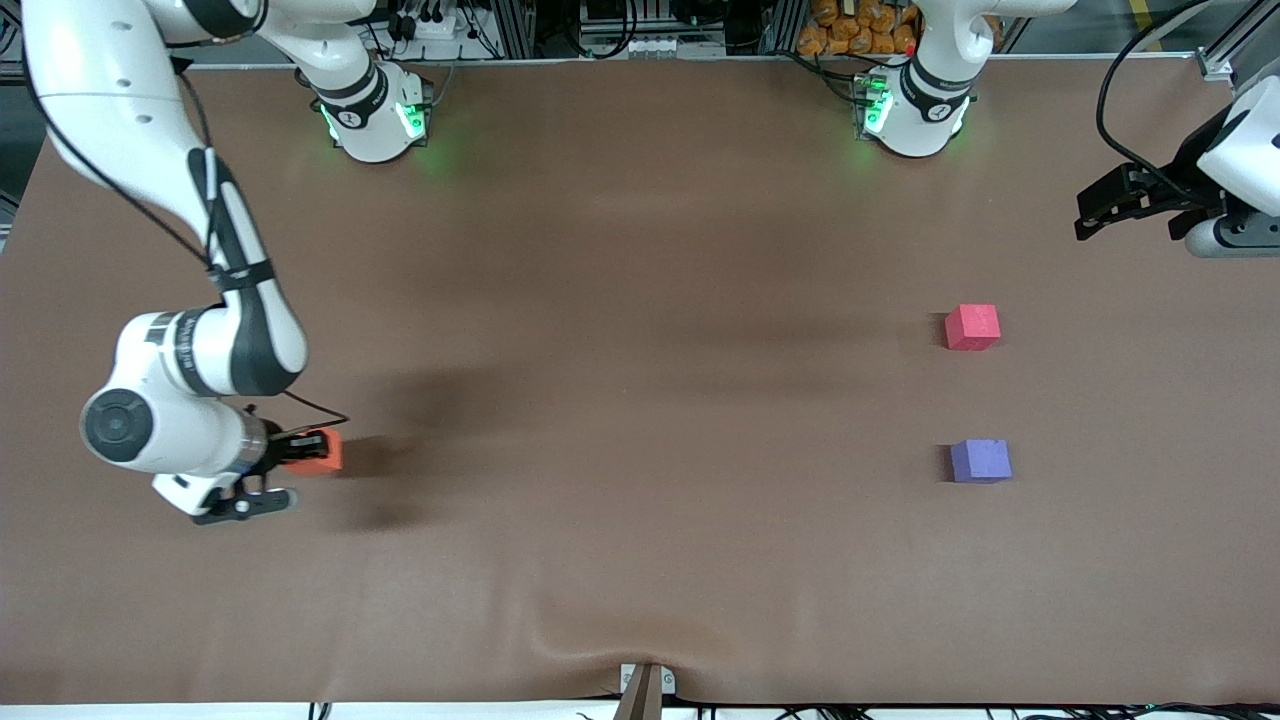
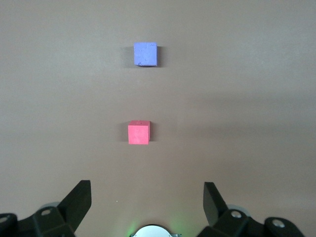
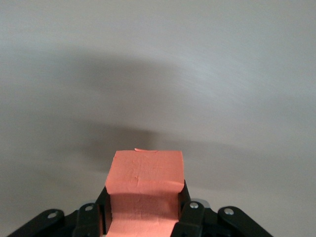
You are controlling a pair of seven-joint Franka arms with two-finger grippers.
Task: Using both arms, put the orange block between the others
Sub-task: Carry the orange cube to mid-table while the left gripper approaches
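The orange block will go down from my right gripper onto the open brown cloth in the middle of the table, straight back from the small clamp [image 1: 650,397].
My right gripper [image 1: 308,449] is shut on the orange block [image 1: 330,452] low at the table, toward the right arm's end. In the right wrist view the orange block [image 3: 145,173] fills the space between the two black fingers [image 3: 183,200]. The pinkish-red cube [image 1: 972,327] and the purple-blue cube [image 1: 980,461] rest toward the left arm's end, the purple-blue one nearer the front camera, with a gap between them. My left gripper [image 1: 1092,212] waits open and empty at that end; its wrist view shows the pinkish-red cube [image 2: 138,133] and the purple-blue cube [image 2: 145,54].
Brown cloth [image 1: 640,400] covers the table and ripples at its front edge [image 1: 620,640] above a small clamp [image 1: 645,685]. The two green-lit arm bases [image 1: 375,115] [image 1: 915,110] stand along the back edge.
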